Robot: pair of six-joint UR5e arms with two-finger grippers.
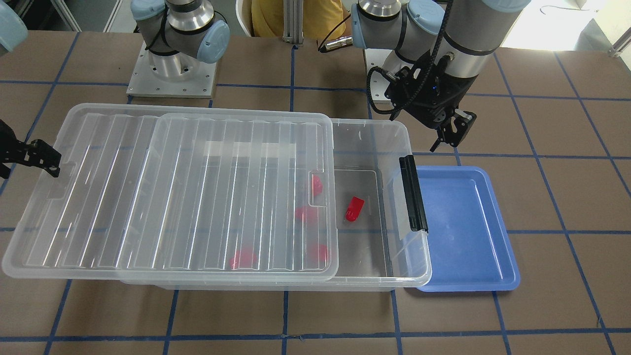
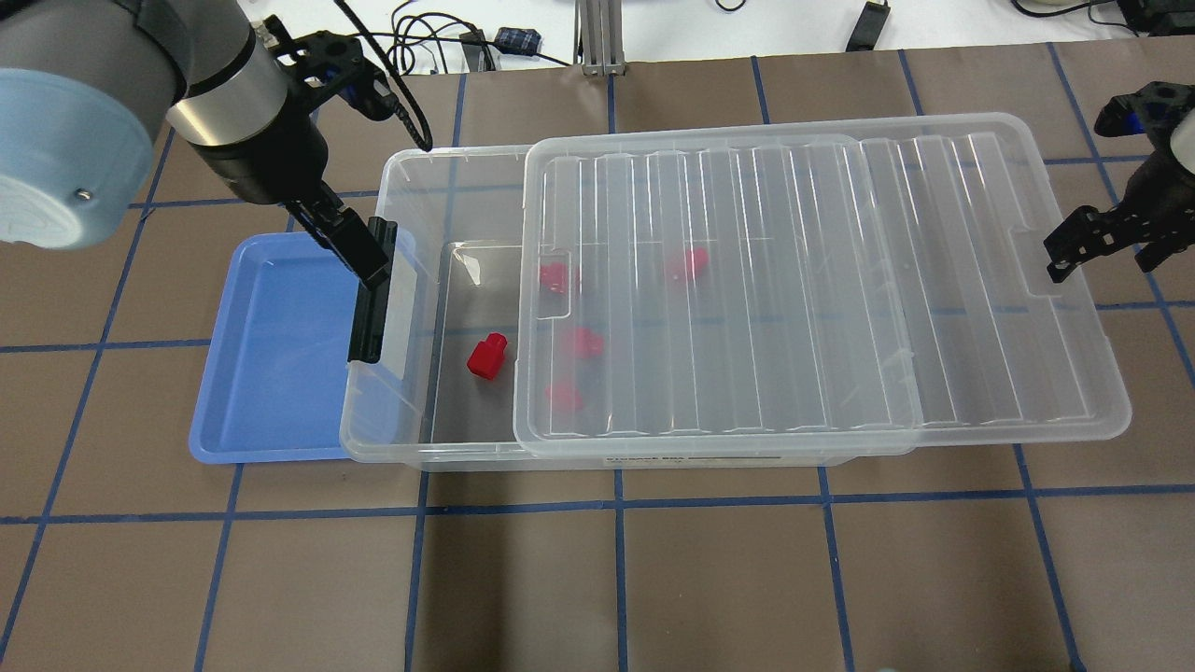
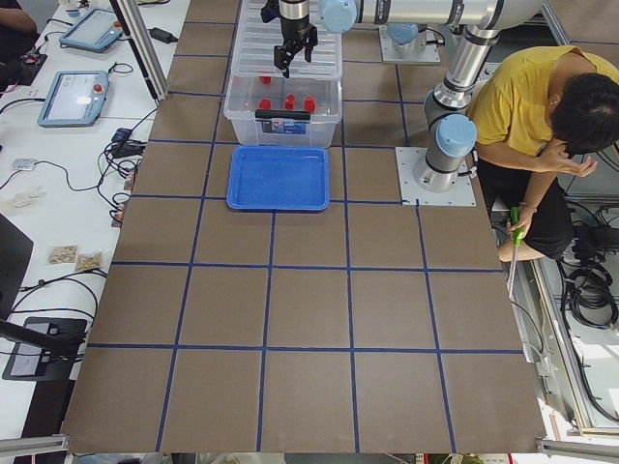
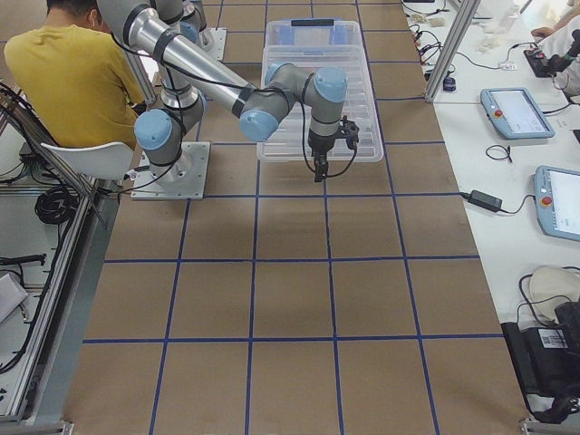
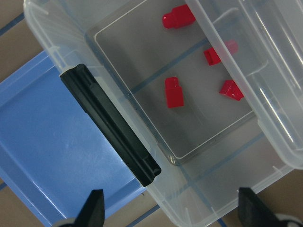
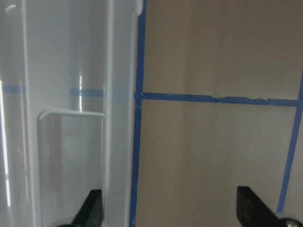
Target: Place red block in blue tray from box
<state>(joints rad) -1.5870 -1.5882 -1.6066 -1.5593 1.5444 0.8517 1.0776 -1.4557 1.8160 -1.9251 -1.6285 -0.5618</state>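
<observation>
The uncovered red block (image 1: pixel 355 209) (image 5: pixel 173 92) in the box, the one nearest the black latch bar, should be gripped next at both ends by my left gripper.
The box (image 2: pixel 392 448) lies across the table with its ribbed lid (image 2: pixel 794 280) slid toward my right, so its left end is uncovered. One red block (image 2: pixel 485 357) lies on the uncovered floor; it also shows in the front view (image 1: pixel 354 208) and the left wrist view (image 5: pixel 173 92). Several more red blocks (image 2: pixel 560 278) show through the lid. The blue tray (image 2: pixel 271 355) sits against the box's latch end. My left gripper (image 2: pixel 345 238) is open and empty, raised above the black latch bar (image 2: pixel 369 308). My right gripper (image 2: pixel 1074 247) is open and empty beside the lid's right edge.
A person in a yellow shirt (image 3: pixel 542 106) sits behind the robot bases. Blue tape lines (image 2: pixel 616 509) grid the brown table. In the right wrist view the lid's edge (image 6: pixel 71 118) is at the left, with bare table to its right.
</observation>
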